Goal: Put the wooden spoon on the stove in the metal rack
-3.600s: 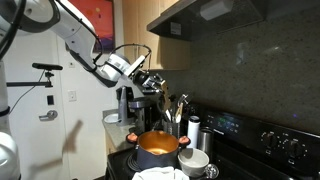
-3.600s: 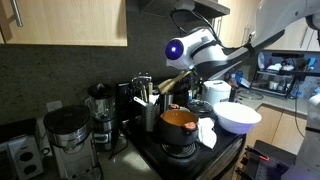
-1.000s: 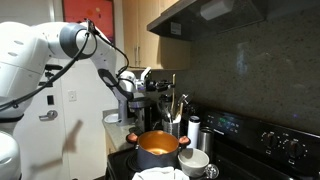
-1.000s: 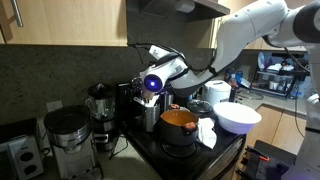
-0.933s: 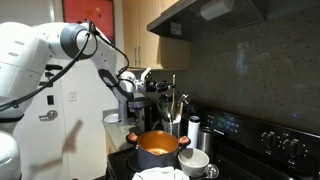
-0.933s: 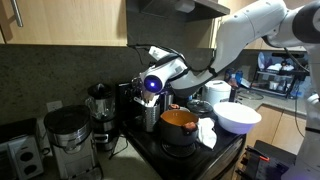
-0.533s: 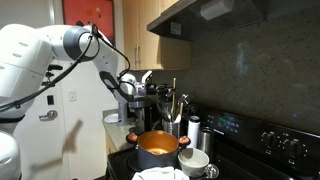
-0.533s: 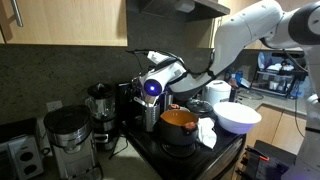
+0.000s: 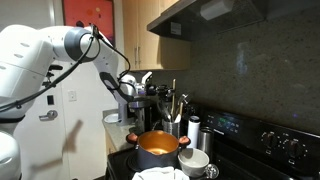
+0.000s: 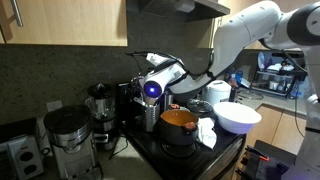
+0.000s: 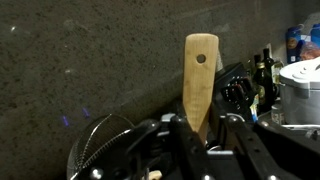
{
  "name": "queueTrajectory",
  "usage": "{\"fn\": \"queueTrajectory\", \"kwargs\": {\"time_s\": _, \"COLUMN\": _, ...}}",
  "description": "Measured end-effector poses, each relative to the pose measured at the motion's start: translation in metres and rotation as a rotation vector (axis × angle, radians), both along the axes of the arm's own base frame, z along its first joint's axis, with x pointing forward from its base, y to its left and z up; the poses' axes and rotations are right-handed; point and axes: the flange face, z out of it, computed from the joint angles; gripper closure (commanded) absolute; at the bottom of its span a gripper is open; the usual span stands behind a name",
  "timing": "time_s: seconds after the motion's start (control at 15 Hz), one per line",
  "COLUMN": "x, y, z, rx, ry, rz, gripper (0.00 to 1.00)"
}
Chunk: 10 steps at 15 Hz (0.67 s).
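My gripper should release the wooden spoon among the darker utensils in the metal rack (image 9: 180, 118), on the side of the steel canister.
My gripper (image 11: 200, 135) is shut on the wooden spoon (image 11: 200, 75), a light tan handle with a small hole near its end, standing up between the fingers. In both exterior views the gripper (image 9: 146, 86) (image 10: 153, 88) hangs by the dark backsplash, just above the metal rack (image 9: 175, 122) (image 10: 150, 114), which holds several darker utensils. The spoon itself is hard to make out in the exterior views. The black stove (image 9: 255, 140) with its green-lit display lies under the rack. The orange pot (image 9: 157, 148) (image 10: 178, 122) stands on it.
A steel canister (image 9: 194, 131) and a white bowl (image 9: 193, 160) stand by the pot. A blender (image 10: 100, 106) and a coffee maker (image 10: 66, 135) stand along the counter. A large white bowl (image 10: 238, 118) sits at the stove's front. A range hood (image 9: 205, 14) hangs overhead.
Since 3.6 s ago the arm has swung down and toward the backsplash with the spoon, ending over the rack. In the last second it has barely shifted.
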Motion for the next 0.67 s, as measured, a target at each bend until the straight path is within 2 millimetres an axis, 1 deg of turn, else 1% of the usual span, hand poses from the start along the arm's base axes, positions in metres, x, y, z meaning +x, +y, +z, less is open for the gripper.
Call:
{"fn": "queueTrajectory", "kwargs": {"time_s": 0.27, "x": 0.002, "y": 0.003, "z": 0.002, "rx": -0.03, "ry": 0.029, "rz": 0.027, "gripper": 0.89}}
{"fn": "queueTrajectory", "kwargs": {"time_s": 0.67, "x": 0.01, "y": 0.011, "z": 0.01, "rx": -0.089, "ry": 0.098, "rz": 0.083, "gripper": 0.89}}
